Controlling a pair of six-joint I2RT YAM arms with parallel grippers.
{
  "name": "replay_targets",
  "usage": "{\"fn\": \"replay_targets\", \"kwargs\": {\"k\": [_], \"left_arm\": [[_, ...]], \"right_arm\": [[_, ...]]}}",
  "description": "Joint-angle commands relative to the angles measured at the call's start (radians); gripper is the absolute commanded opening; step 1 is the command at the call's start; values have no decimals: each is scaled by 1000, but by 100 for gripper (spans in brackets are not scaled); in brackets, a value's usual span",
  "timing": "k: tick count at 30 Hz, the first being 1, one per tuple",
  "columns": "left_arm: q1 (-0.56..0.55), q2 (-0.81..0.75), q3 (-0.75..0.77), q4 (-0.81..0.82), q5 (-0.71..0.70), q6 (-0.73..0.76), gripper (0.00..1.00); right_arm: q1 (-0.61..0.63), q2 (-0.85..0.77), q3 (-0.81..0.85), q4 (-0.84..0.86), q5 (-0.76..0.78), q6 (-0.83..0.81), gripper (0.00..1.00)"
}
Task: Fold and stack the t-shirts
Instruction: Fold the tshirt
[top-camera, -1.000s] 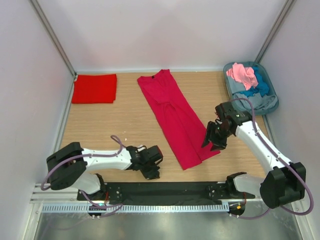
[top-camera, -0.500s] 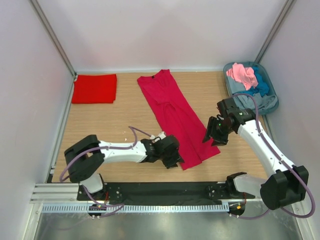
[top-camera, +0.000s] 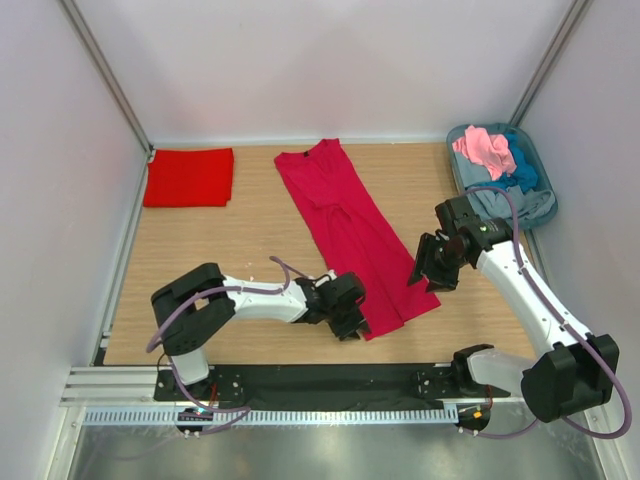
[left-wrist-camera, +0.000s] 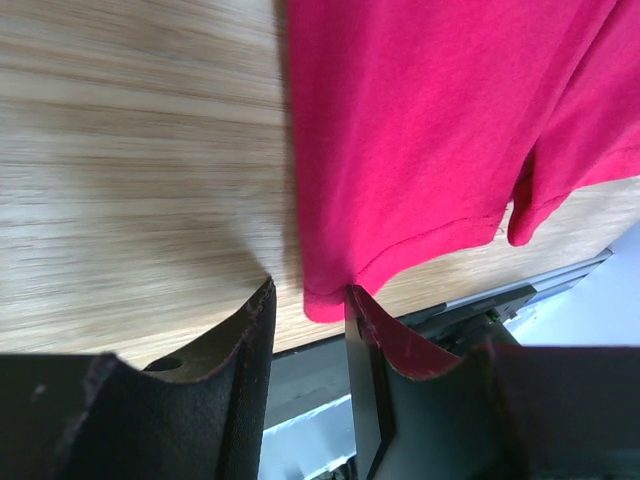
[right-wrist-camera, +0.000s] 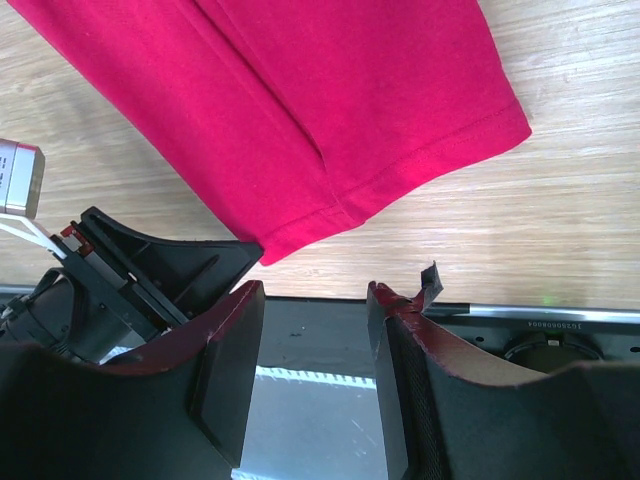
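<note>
My left gripper needs to pinch the t-shirt's near corner (top-camera: 369, 336) and pull it straight before folding the t-shirt's near end up, because the crimson t-shirt slants toward the near table edge.
A crimson t-shirt (top-camera: 345, 230), folded into a long strip, lies diagonally across the middle of the table. Its near corner (left-wrist-camera: 322, 300) sits between the tips of my left gripper (top-camera: 350, 318) (left-wrist-camera: 310, 290), whose jaws stand open with a gap only on the left of the cloth, which meets the right finger. My right gripper (top-camera: 432, 272) (right-wrist-camera: 312, 290) hovers open and holds nothing, just above the strip's right hem (right-wrist-camera: 430, 160). A scarlet t-shirt (top-camera: 188, 177) lies folded at the far left. Pink (top-camera: 485, 148), blue (top-camera: 522, 172) and grey (top-camera: 500, 205) shirts are heaped in the tub.
The grey-blue oval tub (top-camera: 545, 205) stands at the far right corner. A black base rail (top-camera: 320, 385) runs along the near table edge, close below the shirt's corner. White walls close in the table on three sides.
My left arm has swung right across the bare wood to the crimson shirt's near corner, and its jaws have opened from shut. The right gripper has barely shifted.
</note>
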Motion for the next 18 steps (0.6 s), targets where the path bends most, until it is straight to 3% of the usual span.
{"fn": "replay_targets", "kwargs": {"k": [1,4,15,18], "left_arm": [[6,31,43,-16,9,9,35],[8,46,69,-35,15,18,32],[29,40,66,-166,55,21,3],[53,13,37,-215,95,41,0]], "right_arm": [[2,-6,29,13,14,-10,53],[3,1,33,13,17,-13,52],[5,17,29,11,25,-17,53],[3,24,16,10,-3,-16,52]]}}
